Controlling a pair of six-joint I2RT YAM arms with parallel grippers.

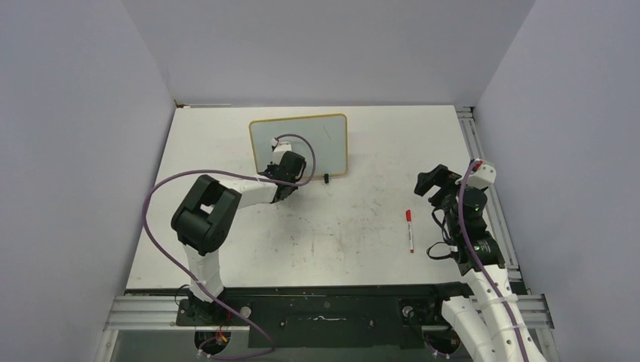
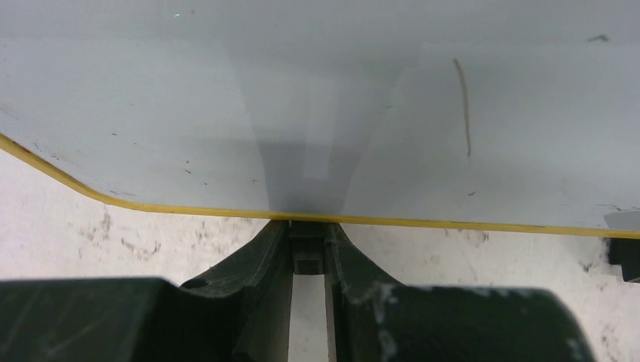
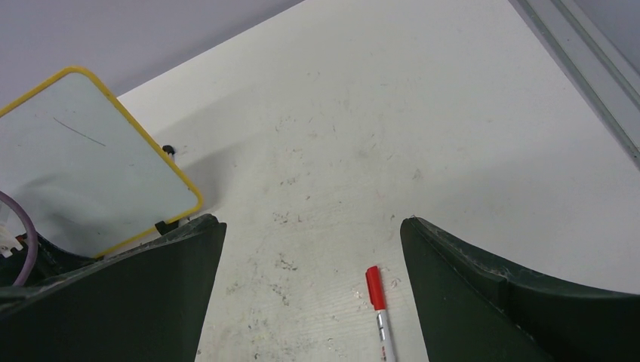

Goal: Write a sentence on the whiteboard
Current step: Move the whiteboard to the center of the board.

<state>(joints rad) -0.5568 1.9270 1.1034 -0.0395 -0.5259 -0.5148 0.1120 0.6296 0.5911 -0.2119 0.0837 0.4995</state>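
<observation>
Next, I release the whiteboard with my left gripper on the scuffed middle of the table (image 1: 329, 225), level with the red-capped marker.
The whiteboard (image 1: 332, 139) stands at the back of the table, glossy white in a thin yellowish frame (image 2: 453, 223). My left gripper (image 1: 287, 172) is at its lower left edge, shut on the board's small black foot (image 2: 306, 260), which sits pinched between the jaws just under the frame. The other foot (image 1: 326, 179) rests on the table. The sentence is out of view; the board's face (image 2: 151, 98) shows only one thin grey stroke (image 2: 463, 105). My right gripper (image 1: 430, 183) hangs open at the right, above a red-capped white marker (image 3: 380, 309) lying on the table (image 1: 409, 230).
A purple cable (image 1: 306, 147) loops over the board's face from the left wrist. An aluminium rail (image 1: 483, 173) runs along the table's right edge. Grey walls close in the back and both sides. The scuffed white table (image 1: 362, 219) lies between the board and the marker.
</observation>
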